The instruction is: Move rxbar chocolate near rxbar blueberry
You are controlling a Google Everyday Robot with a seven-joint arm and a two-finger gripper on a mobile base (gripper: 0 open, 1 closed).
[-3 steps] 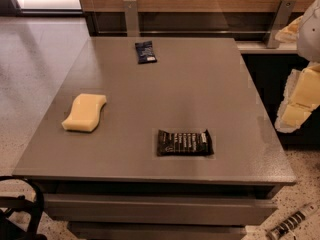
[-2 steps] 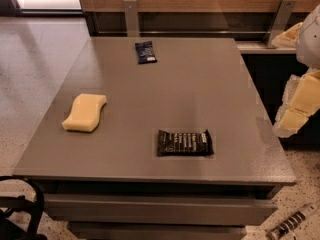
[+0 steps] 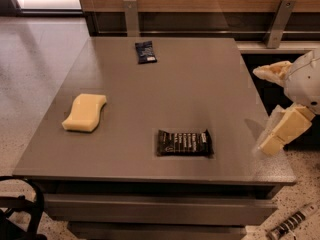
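Next, my gripper should go to the middle of the rxbar chocolate (image 3: 188,144) and close there across its long sides.
The rxbar chocolate (image 3: 184,143) is a flat black wrapper with white lettering, lying near the front of the grey table (image 3: 200,89), right of centre. The rxbar blueberry (image 3: 145,52) is a small dark navy wrapper lying at the table's far edge, left of centre. My gripper (image 3: 261,110) hangs over the table's right edge, to the right of the chocolate bar and apart from it. Its two pale fingers (image 3: 282,131) are spread wide, with nothing between them.
A yellow sponge (image 3: 85,112) lies on the left part of the table. A wooden wall with metal brackets (image 3: 131,16) runs behind the table. A dark piece of equipment (image 3: 17,216) shows at the bottom left, and a ribbed metal part (image 3: 292,223) lies on the floor at the bottom right.
My gripper has moved a little left and down, over the table's right edge. The bars and the sponge have not moved.
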